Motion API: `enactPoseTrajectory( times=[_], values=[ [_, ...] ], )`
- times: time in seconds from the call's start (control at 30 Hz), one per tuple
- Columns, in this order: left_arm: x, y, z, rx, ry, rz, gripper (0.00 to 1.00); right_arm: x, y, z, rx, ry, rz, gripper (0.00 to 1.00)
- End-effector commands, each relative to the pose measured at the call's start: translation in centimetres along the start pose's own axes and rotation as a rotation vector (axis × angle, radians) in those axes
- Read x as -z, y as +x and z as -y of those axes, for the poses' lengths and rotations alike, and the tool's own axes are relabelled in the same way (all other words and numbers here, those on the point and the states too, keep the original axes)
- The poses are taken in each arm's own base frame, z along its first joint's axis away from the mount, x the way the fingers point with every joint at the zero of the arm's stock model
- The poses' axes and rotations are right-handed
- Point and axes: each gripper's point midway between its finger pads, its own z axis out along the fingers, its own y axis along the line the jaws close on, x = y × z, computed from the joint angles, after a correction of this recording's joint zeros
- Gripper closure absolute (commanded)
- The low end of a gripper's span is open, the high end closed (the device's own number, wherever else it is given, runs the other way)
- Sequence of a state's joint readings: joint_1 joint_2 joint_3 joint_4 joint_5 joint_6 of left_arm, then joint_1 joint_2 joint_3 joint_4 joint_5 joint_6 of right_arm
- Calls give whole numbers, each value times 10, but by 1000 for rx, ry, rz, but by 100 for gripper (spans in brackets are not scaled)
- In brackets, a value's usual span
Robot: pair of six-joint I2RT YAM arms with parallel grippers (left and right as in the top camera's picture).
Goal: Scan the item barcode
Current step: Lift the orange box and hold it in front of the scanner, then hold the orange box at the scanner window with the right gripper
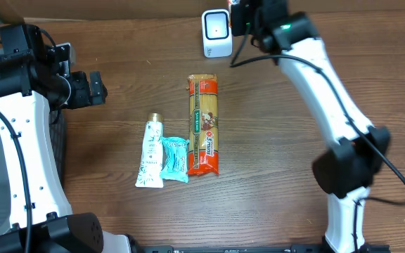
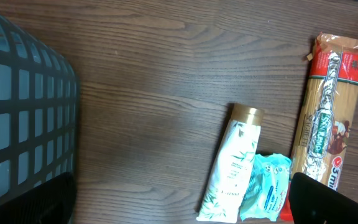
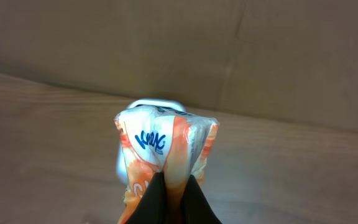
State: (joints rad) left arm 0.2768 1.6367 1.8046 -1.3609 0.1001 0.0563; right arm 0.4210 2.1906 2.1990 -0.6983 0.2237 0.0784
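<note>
The orange and white packet will go from my right gripper onto the bare table across the spaghetti pack from the tissue packet (image 1: 320, 123).
My right gripper (image 3: 174, 186) is shut on a crinkled orange and white packet (image 3: 163, 146), pinching its lower fold. The packet hangs right in front of the white barcode scanner (image 3: 157, 104), which hides most of it in the right wrist view. From above, the right gripper (image 1: 241, 17) sits at the table's far edge just right of the scanner (image 1: 216, 33), whose face shows a blue-rimmed square. My left gripper (image 1: 97, 88) hovers open at the left with nothing between its fingers (image 2: 328, 202).
A long spaghetti pack (image 1: 203, 125), a white tube with a gold cap (image 1: 150, 152) and a teal tissue packet (image 1: 175, 159) lie side by side mid-table. A dark mesh basket (image 2: 17, 112) stands at the left. A cardboard wall backs the table.
</note>
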Motion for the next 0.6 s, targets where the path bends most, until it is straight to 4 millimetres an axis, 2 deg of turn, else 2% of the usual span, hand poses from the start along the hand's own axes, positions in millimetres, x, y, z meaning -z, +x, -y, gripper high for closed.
enactPoseTrajectory(
  times=[0.0,0.07,0.2,0.57],
  values=[
    [5,-4,1,-19,0,21,0,-19,-4,9,138,146,54,97],
    [5,-4,1,-19,0,21,0,-47,8,1,233,143,58,96],
    [5,-4,1,-19,0,21,0,-76,23,-5,331,144,54,96],
    [5,-4,1,-19,0,21,0,-116,45,-17,511,146,74,96]
  ],
)
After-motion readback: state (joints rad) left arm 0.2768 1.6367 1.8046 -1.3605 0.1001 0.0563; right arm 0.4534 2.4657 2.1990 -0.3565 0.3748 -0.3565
